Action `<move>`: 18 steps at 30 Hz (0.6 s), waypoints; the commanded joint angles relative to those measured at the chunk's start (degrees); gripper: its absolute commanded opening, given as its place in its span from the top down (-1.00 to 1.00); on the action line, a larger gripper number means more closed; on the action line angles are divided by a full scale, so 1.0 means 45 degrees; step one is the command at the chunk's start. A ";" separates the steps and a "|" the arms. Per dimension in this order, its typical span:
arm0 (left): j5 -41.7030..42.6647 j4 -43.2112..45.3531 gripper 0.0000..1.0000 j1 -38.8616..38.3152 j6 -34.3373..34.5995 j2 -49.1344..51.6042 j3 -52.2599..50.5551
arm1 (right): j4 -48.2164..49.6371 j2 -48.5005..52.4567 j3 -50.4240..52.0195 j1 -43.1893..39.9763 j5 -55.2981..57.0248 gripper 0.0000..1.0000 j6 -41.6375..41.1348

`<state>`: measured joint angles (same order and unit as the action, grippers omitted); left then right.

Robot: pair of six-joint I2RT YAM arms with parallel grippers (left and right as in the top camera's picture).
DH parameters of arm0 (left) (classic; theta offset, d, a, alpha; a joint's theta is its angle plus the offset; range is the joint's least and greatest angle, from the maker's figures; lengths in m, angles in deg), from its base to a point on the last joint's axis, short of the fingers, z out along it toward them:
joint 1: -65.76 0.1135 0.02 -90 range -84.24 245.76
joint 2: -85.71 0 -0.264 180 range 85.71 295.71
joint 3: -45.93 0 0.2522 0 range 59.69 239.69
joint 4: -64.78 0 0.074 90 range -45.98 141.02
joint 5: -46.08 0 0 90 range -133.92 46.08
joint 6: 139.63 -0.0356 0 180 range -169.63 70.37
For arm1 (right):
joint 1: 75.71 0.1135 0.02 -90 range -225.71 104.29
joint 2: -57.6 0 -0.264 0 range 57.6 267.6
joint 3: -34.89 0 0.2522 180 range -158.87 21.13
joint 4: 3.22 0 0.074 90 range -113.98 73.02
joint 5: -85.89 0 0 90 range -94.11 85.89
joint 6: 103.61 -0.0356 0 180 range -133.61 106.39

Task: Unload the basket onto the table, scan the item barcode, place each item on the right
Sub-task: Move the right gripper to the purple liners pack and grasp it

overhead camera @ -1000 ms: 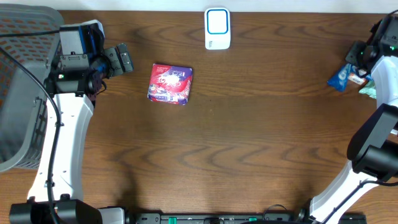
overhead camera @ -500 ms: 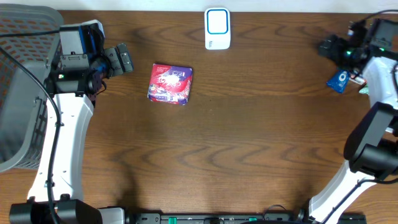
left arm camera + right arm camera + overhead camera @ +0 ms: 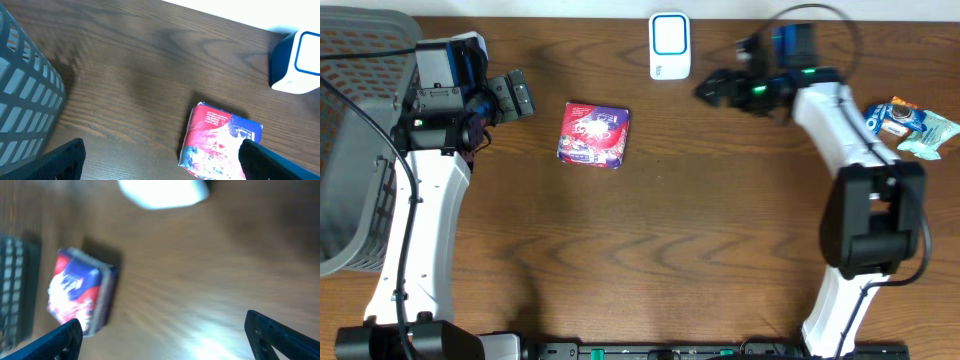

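The robot's right gripper should close on the red and purple packet's edge (image 3: 623, 146) (image 3: 102, 311), on the side farthest from the left gripper, near the packet's near corner.
The item, a red and purple packet (image 3: 594, 135), lies flat on the wooden table, left of centre. A white scanner with a blue face (image 3: 669, 45) stands at the table's far edge. My left gripper (image 3: 517, 95) hovers open just left of the packet (image 3: 220, 142), with nothing between its fingers. Just right of the scanner, my right gripper (image 3: 710, 90) is open, empty and pointing left. The right wrist view is blurred. It shows the packet (image 3: 80, 290) ahead at the left and the scanner (image 3: 162, 191) at the top.
A grey mesh basket (image 3: 355, 150) stands at the table's left end, beside the left arm. A blue snack packet (image 3: 892, 118) and a pale green one (image 3: 932, 135) lie at the far right.
My right gripper has opened wide and swung left from the snack packets at the far right to just right of the scanner. The left arm and the red packet have not moved.
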<state>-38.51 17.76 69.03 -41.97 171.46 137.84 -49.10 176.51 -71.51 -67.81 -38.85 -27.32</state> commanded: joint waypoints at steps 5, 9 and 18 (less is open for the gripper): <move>-0.0121 -0.0039 -0.96 0.0019 -0.0034 0.0092 -0.0029 | 0.0248 0.0083 0.0141 0.2565 0.1015 -0.99 -0.2375; -0.0121 -0.0039 -0.96 0.0019 -0.0034 0.0092 -0.0029 | 0.0238 0.0083 0.0141 0.3434 0.2409 -0.93 -0.3827; -0.0121 -0.0039 -0.95 0.0019 -0.0029 0.0092 -0.0034 | 0.0393 0.0568 0.0141 0.4381 0.2943 -0.69 -0.5702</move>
<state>-38.51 17.76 69.03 -41.97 171.46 137.84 -47.35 176.90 -71.38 -49.10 -27.33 -48.83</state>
